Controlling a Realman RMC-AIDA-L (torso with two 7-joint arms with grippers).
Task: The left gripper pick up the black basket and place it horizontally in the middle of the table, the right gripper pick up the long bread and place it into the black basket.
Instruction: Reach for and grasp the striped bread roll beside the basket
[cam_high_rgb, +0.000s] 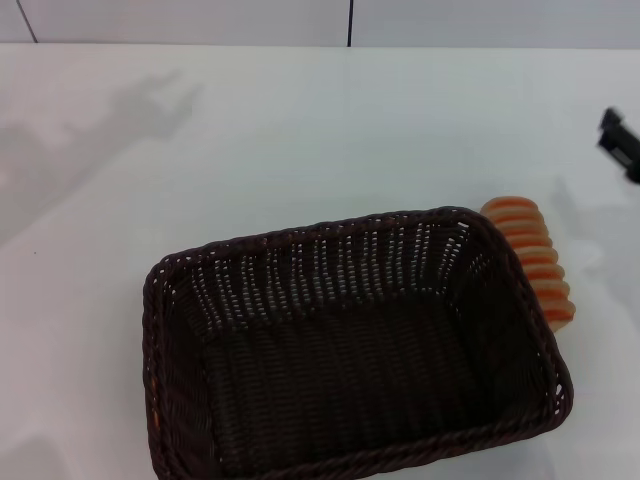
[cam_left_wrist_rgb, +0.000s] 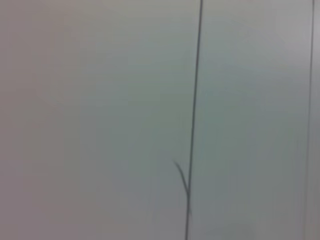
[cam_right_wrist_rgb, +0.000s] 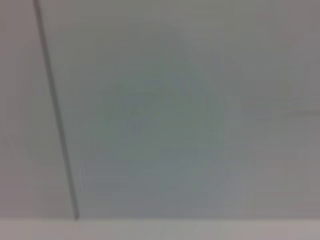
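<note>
I close my right gripper on the middle of the long bread (cam_high_rgb: 532, 260) beside the black basket next.
The black basket (cam_high_rgb: 350, 350) sits on the white table (cam_high_rgb: 300, 130) at the near middle of the head view, its long side running roughly left to right, slightly turned, and it holds nothing. The long bread (cam_high_rgb: 532, 258), tan with orange stripes, lies on the table outside the basket, right against its right rim. A small black part of the right gripper (cam_high_rgb: 620, 145) shows at the right edge, above the table and beyond the bread. The left gripper is out of view; only an arm's shadow falls on the table at far left.
A pale wall with dark vertical seams (cam_high_rgb: 350, 22) runs behind the table's far edge. Both wrist views show blurred wall with a seam line (cam_left_wrist_rgb: 194, 100) (cam_right_wrist_rgb: 55, 110), and the right one also shows a strip of the white table along the bottom. The basket's near rim runs off the bottom of the head view.
</note>
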